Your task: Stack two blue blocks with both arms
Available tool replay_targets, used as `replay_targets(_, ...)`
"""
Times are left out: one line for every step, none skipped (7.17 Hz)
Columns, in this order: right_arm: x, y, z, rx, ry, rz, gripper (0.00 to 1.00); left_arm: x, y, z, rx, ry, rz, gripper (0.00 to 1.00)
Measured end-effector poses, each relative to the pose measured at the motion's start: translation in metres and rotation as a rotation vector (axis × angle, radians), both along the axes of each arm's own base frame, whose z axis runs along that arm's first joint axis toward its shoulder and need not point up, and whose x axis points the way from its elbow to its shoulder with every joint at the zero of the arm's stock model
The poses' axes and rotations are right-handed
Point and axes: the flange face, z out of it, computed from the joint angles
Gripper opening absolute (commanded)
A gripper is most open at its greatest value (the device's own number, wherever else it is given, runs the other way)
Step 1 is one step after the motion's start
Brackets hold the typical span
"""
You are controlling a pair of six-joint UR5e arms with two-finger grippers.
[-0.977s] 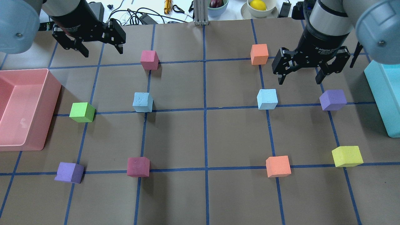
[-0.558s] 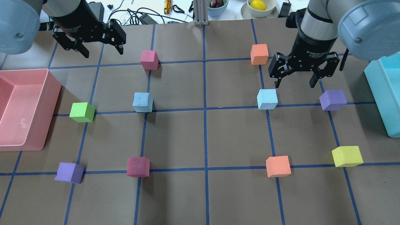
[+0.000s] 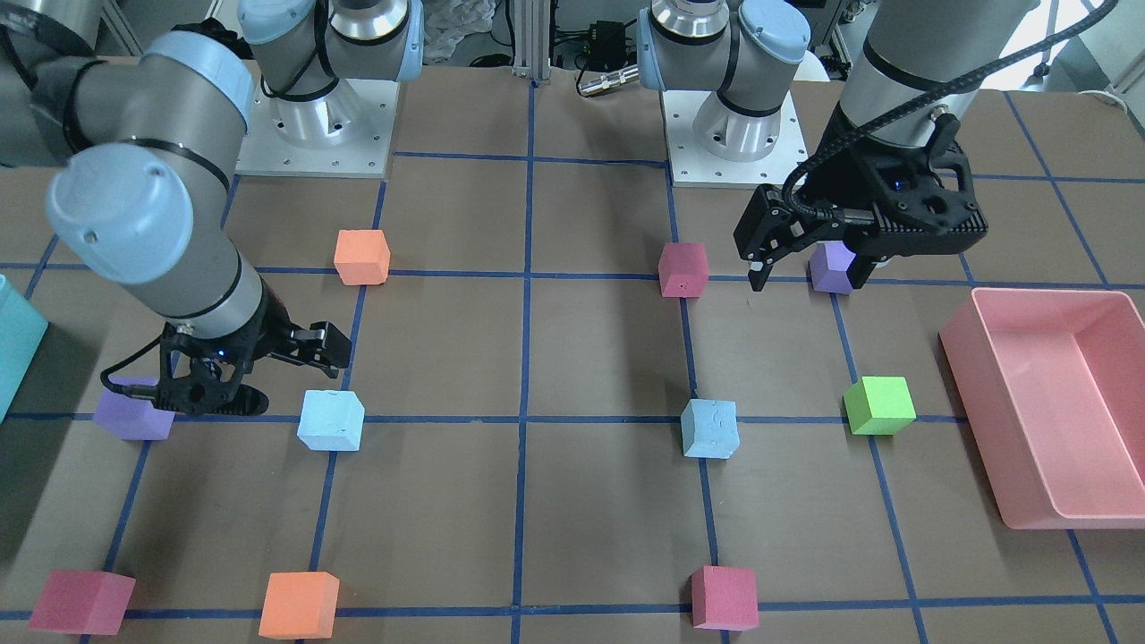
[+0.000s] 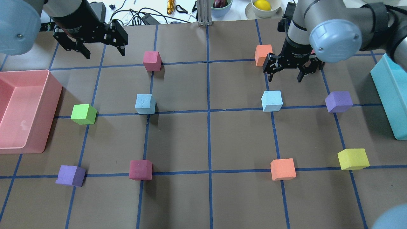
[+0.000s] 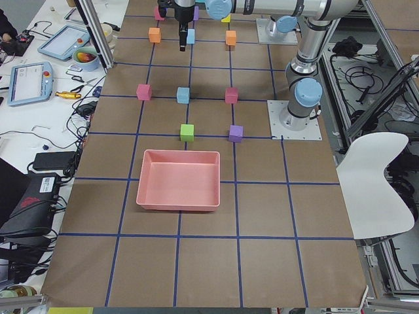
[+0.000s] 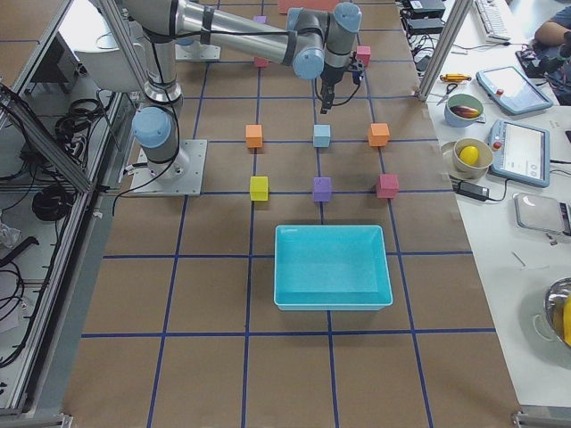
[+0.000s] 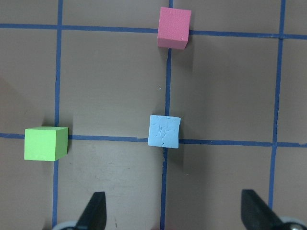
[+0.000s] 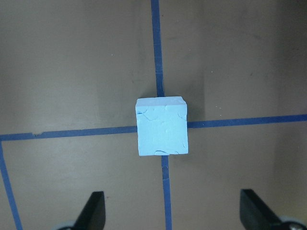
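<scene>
My right gripper closes next on the opposite sides of the blue block (image 3: pixel 332 419) (image 8: pixel 162 126), the one next to the purple cube and closest to this gripper.
Two pale blue blocks stand apart on the table. The left blue block (image 4: pixel 145 104) also shows in the left wrist view (image 7: pixel 164 131). The right blue block (image 4: pixel 272 100) also shows in the front view (image 3: pixel 331 419) and fills the middle of the right wrist view (image 8: pixel 161 126). My left gripper (image 4: pixel 105 52) is open and empty, high over the far left of the table, well away from its block. My right gripper (image 4: pixel 284 78) is open and empty, hovering close by the right block without touching it.
A pink bin (image 4: pixel 47 95) stands at the left edge and a teal bin (image 4: pixel 386 92) at the right edge. Other cubes stand about: green (image 4: pixel 83 114), pink (image 4: pixel 152 60), orange (image 4: pixel 264 55), purple (image 4: pixel 338 101), yellow (image 4: pixel 353 158), orange (image 4: pixel 283 169), maroon (image 4: pixel 140 169), purple (image 4: pixel 70 175).
My right arm has come down and slightly left, bringing its open gripper closer to the right blue block. The left arm and all cubes have not moved.
</scene>
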Motion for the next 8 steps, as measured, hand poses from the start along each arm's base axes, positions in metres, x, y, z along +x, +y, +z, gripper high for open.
replay_targets(0.000,-0.013,-0.028,0.009,-0.001,0.001,1.00,0.000,0.000,0.000,0.000,0.000,-0.001,1.00)
replay_targets(0.000,-0.020,-0.049,0.023,-0.003,0.003,1.00,0.000,0.000,-0.001,0.001,0.000,-0.002,1.00)
replay_targets(0.000,-0.023,-0.066,0.045,-0.005,0.005,1.00,0.000,0.000,-0.001,0.001,0.000,-0.004,1.00)
replay_targets(0.001,-0.022,-0.082,0.072,-0.012,0.006,1.00,0.000,0.000,0.000,0.000,-0.001,-0.005,1.00)
replay_targets(0.003,-0.017,-0.097,0.096,-0.021,0.006,1.00,0.000,0.000,-0.001,0.000,-0.001,-0.006,1.00)
replay_targets(0.003,-0.012,-0.108,0.108,-0.025,0.007,1.00,0.000,0.000,-0.001,0.002,-0.001,-0.006,1.00)
replay_targets(0.004,-0.009,-0.115,0.102,-0.027,0.010,0.92,0.000,0.000,-0.001,0.003,0.000,-0.007,1.00)
replay_targets(0.003,-0.010,-0.116,0.073,-0.027,0.013,0.51,0.000,0.000,-0.001,0.003,0.000,-0.007,1.00)
